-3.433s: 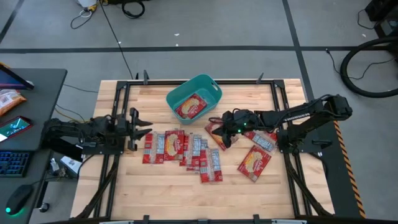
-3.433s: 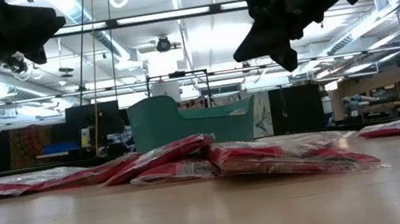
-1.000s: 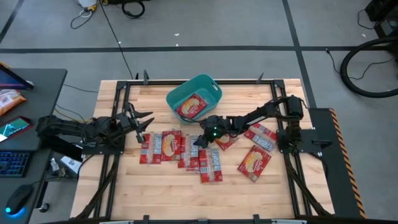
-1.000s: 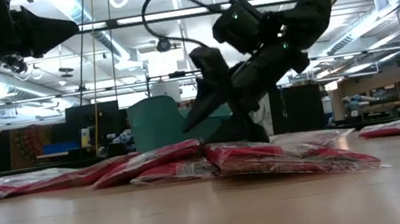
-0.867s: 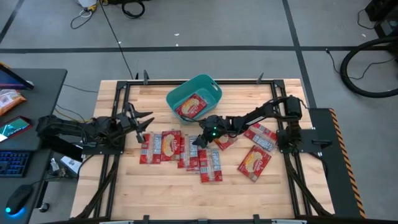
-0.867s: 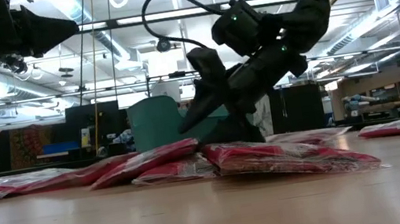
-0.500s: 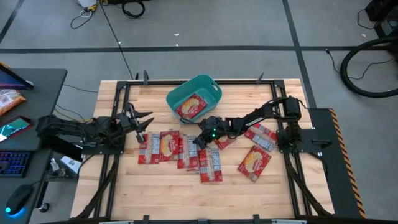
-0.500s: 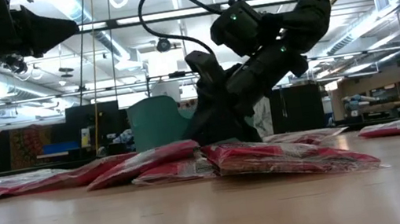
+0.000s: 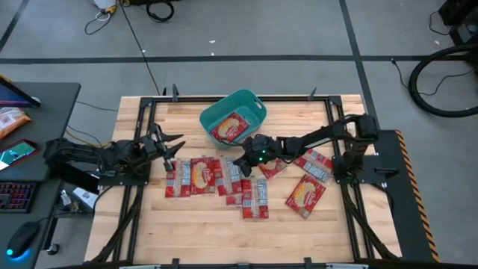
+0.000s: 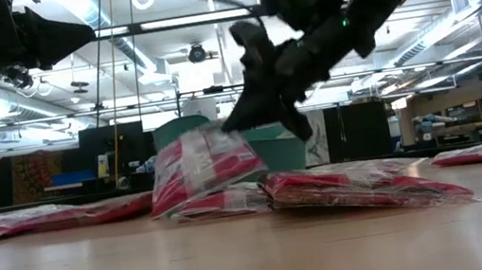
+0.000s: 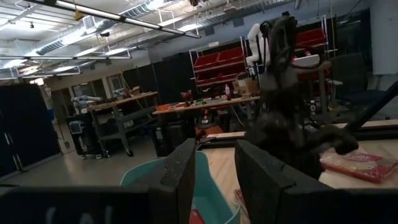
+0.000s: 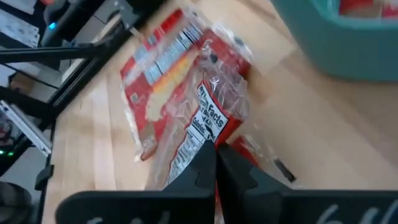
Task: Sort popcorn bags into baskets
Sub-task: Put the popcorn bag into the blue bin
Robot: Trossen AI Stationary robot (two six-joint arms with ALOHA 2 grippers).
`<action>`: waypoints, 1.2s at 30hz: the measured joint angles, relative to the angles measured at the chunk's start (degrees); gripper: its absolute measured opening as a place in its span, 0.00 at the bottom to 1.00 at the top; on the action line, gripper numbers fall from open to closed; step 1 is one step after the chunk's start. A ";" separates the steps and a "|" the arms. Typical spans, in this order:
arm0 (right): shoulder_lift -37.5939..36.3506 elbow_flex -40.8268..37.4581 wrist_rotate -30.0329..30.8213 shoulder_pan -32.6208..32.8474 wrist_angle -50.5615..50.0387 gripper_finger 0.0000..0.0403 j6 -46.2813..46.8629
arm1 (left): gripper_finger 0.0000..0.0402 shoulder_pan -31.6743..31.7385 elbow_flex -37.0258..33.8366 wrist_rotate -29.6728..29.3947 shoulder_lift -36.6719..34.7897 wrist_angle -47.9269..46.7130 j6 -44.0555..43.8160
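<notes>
The robot's right gripper will release the popcorn bag on top of the red bag inside the teal basket (image 9: 233, 124).
Red popcorn bags lie flat in a loose row across the table's middle (image 9: 196, 176), with more toward the right (image 9: 305, 196). One bag lies inside the teal basket (image 9: 233, 118), which stands near the far edge. My right gripper (image 9: 243, 160) reaches in from the right over the row and is shut on one bag (image 10: 201, 165). My left gripper (image 9: 169, 146) hovers open at the row's left end, touching nothing; its wrist view shows the basket (image 11: 208, 180) beyond its fingers. My right gripper pinches one popcorn bag by its crinkled plastic edge (image 12: 210, 132) between its two shut fingers, slanting down from the right. The bag hangs tilted below the fingers, its upper end raised (image 10: 223, 140). Its lower end (image 10: 167, 206) is still down by the pile.
Dark rails frame the table top (image 9: 142, 127). Bare wood lies along the near edge (image 9: 209, 239). A desk with a phone and a keyboard stands off the table's left side (image 9: 30, 149).
My right gripper, which was down on the pile, has taken hold of one bag and risen, drawing back slightly toward the basket. That bag's far end has come up off the pile, and the bag now hangs tilted. The left arm has kept still.
</notes>
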 joint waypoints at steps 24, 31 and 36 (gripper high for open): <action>-17.25 0.20 18.73 -2.85 7.81 0.01 -19.95 | 0.30 0.00 0.00 0.00 0.26 -0.35 -0.87; -13.48 0.20 27.57 -2.90 17.90 0.01 -27.77 | 0.30 -0.02 0.00 -0.02 0.26 -0.47 -0.81; -8.15 0.22 30.37 -4.02 25.54 0.02 -29.99 | 0.30 0.00 0.00 -0.02 0.26 -0.42 -0.52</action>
